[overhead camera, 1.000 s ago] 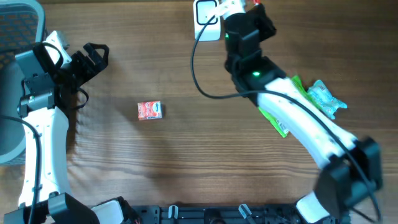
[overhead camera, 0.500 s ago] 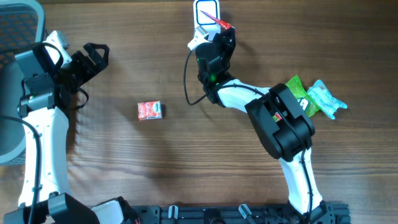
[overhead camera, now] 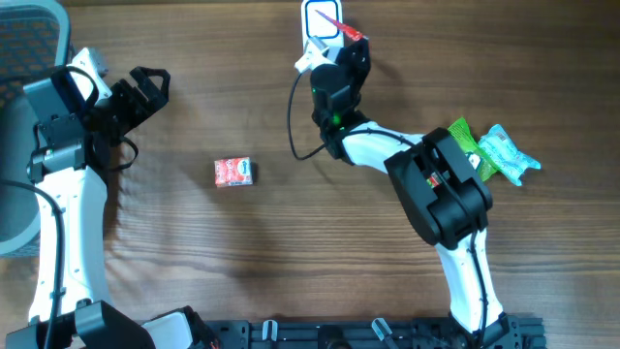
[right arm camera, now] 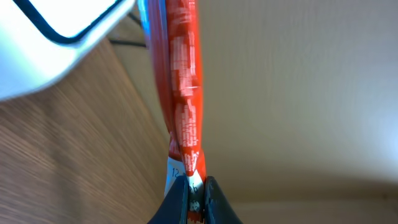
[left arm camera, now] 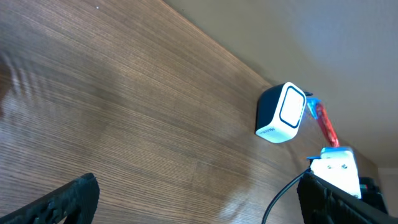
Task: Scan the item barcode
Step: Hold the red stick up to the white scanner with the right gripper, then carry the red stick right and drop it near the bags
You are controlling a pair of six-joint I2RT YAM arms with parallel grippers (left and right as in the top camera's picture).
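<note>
I need to let go of the red sachet with my right gripper on the table [overhead camera: 385,155] next to the green packets, facing the small red box. The sachet is now beside the barcode scanner.
My right gripper [overhead camera: 349,45] is shut on the lower end of a thin red sachet [overhead camera: 347,30] at the table's far edge. The sachet is held right beside the white barcode scanner [overhead camera: 320,17]. In the right wrist view the sachet [right arm camera: 182,74] rises from the pinched jaws of this gripper [right arm camera: 196,194], with the scanner [right arm camera: 56,37] at upper left. My left gripper [overhead camera: 150,82] stands open and empty at the far left. The left wrist view shows its fingers spread wide [left arm camera: 199,208], and the scanner [left arm camera: 283,113] with the sachet [left arm camera: 323,123] lies far ahead.
A small red box [overhead camera: 232,172] lies left of centre on the wooden table. Green packets [overhead camera: 470,145] and a teal packet [overhead camera: 509,155] lie at the right, partly under the right arm. A black cable [overhead camera: 295,107] loops from the right wrist. A grey-blue plastic basket [overhead camera: 29,39] stands at the left edge.
The right arm has swung its elbow in over the table and turned its wrist, so the red sachet now shows beside the scanner. The left arm has not moved.
</note>
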